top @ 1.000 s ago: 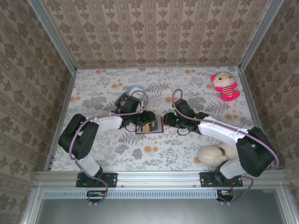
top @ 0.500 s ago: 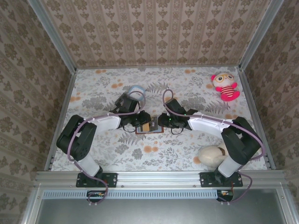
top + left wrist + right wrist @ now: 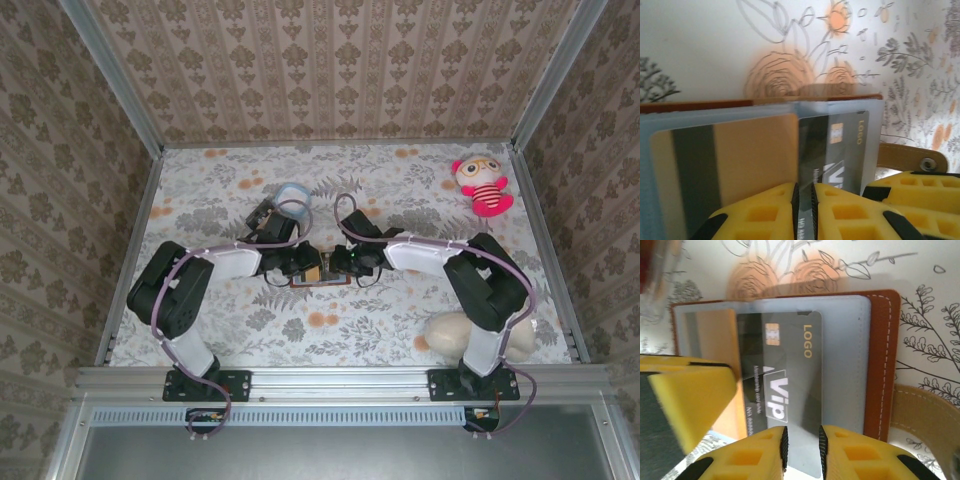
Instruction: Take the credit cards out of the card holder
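The dark VIP card's edge is tucked beneath the tan card's edge under my left gripper's nearly shut fingers, so they should open and pinch the dark card's edge (image 3: pixel 744 382) before pulling.
The brown card holder (image 3: pixel 320 283) lies open on the flowered table between my two grippers, light blue inner faces up. A tan card (image 3: pixel 740 155) and a dark VIP card (image 3: pixel 780 370) sit in its sleeves. My left gripper (image 3: pixel 306 266) reaches in from the left. In the left wrist view its jaws (image 3: pixel 803 210) are nearly together at the seam between the two cards, with nothing pinched between them. My right gripper (image 3: pixel 341 262) comes from the right. Its pads (image 3: pixel 802 452) stand narrowly apart over the dark card's near end; a grip is unclear.
A tan strap with a snap (image 3: pixel 912 157) trails from the holder's right side. A small clear box (image 3: pixel 291 195) sits just behind the left gripper. A red-and-pink plush doll (image 3: pixel 482 185) lies at the back right. A beige lump (image 3: pixel 455 332) rests by the right arm's base.
The right gripper has slid left up to the card holder and its jaws have narrowed. The left jaws have also closed in; the left arm has barely shifted.
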Tool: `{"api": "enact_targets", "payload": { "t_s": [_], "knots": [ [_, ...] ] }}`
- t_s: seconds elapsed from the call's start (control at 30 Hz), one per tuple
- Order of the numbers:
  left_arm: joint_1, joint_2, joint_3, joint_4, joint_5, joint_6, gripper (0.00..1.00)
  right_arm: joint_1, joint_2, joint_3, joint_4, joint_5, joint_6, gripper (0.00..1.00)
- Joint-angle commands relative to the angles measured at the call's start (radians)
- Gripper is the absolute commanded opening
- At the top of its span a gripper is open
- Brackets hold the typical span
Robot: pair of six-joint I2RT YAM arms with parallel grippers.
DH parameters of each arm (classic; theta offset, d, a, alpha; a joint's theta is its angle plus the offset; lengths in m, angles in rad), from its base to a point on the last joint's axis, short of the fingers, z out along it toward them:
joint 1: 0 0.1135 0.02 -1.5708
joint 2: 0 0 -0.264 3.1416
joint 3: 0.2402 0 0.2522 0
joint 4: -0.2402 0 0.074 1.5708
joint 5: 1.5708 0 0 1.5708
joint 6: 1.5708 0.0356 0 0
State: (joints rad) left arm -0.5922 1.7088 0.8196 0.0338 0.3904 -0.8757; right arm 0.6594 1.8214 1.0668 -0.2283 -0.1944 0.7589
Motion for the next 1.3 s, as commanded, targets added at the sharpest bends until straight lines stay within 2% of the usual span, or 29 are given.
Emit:
{"api": "enact_targets", "payload": {
  "t_s": [0.0,0.17,0.4,0.57,0.77,0.93,1.27],
  "knots": [
    [0.021,-0.003,-0.040,-0.019,-0.038,-0.010,0.20,0.005,0.036,0.024,-0.068,0.018,-0.007,0.27],
    [0.037,0.002,-0.073,0.011,-0.027,-0.025,0.23,0.002,0.060,0.024,-0.077,0.023,-0.001,0.27],
    [0.052,0.026,-0.105,0.177,0.095,-0.082,0.36,0.000,0.067,0.024,-0.076,0.023,0.000,0.26],
    [0.052,0.037,-0.098,0.204,0.129,-0.086,0.38,0.000,0.070,0.019,-0.072,0.019,0.003,0.26],
    [0.039,0.033,-0.068,0.145,0.136,-0.035,0.39,-0.001,0.071,0.020,-0.070,0.018,0.003,0.25],
    [0.028,0.034,-0.042,0.101,0.127,0.006,0.34,-0.001,0.071,0.023,-0.074,0.018,0.002,0.23],
    [0.026,0.066,-0.023,0.123,0.191,0.032,0.25,-0.004,0.065,0.019,-0.073,0.016,0.000,0.22]
  ]
}}
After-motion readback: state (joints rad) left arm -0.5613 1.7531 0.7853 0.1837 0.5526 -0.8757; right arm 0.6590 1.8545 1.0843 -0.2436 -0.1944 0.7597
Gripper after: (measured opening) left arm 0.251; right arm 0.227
